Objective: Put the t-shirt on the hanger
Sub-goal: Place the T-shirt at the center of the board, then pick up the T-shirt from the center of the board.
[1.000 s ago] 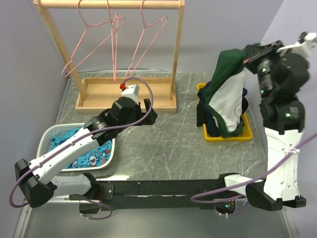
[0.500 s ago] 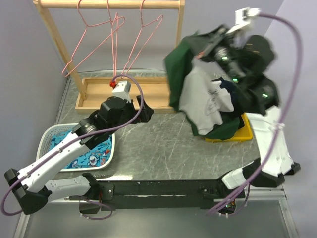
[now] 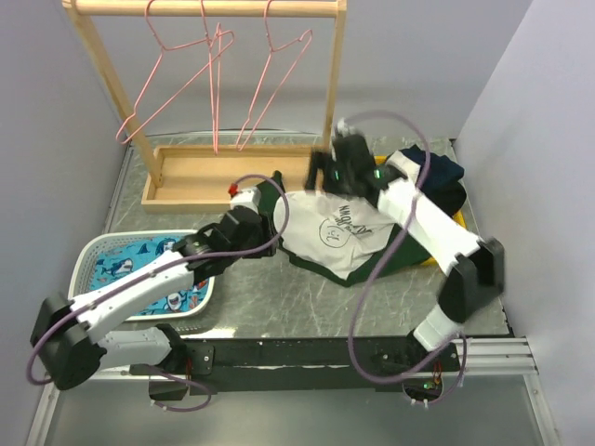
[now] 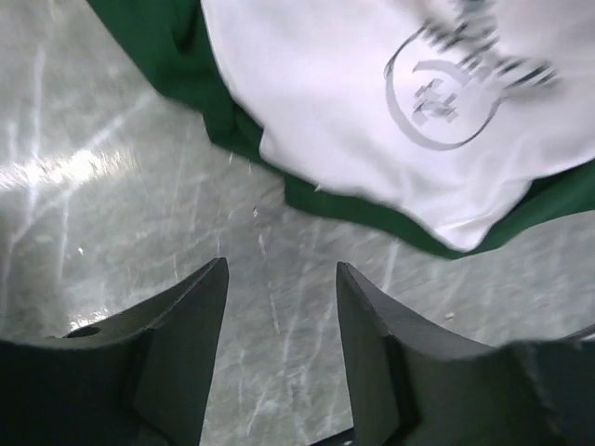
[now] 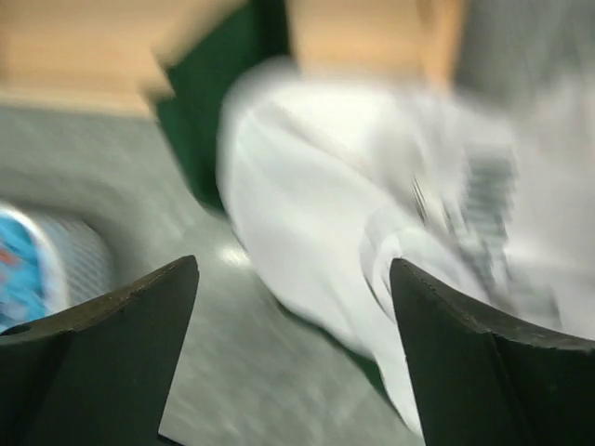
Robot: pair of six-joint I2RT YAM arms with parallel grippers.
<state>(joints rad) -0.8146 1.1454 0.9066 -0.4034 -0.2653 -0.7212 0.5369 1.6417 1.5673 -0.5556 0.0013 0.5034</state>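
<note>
The t-shirt's near corner (image 3: 346,282), where the green collar edge meets the green sleeve, should be the next spot my right gripper goes to and closes on.
The dark green and white t-shirt (image 3: 339,240) lies crumpled on the marble table, print side up. In the left wrist view the t-shirt (image 4: 372,102) is just ahead of my fingers. My left gripper (image 3: 268,206) (image 4: 282,265) is low at its left edge, open, with only bare table between the jaws. My right gripper (image 3: 330,172) (image 5: 293,263) hovers over the shirt's far edge, open wide and holding nothing; that view is blurred, with the t-shirt (image 5: 325,214) beneath. Three pink wire hangers (image 3: 218,74) hang on the wooden rail.
The wooden rack's base tray (image 3: 186,172) and right post (image 3: 332,84) stand just behind the shirt. A white basket (image 3: 93,249) with blue shark-print cloth is at the left. A yellow tray (image 3: 457,219) with a navy clothes heap (image 3: 437,175) is at the right.
My right arm swung the t-shirt from above the yellow tray down to the table's middle and opened, letting it go. My left gripper moved down towards the shirt and its jaws narrowed.
</note>
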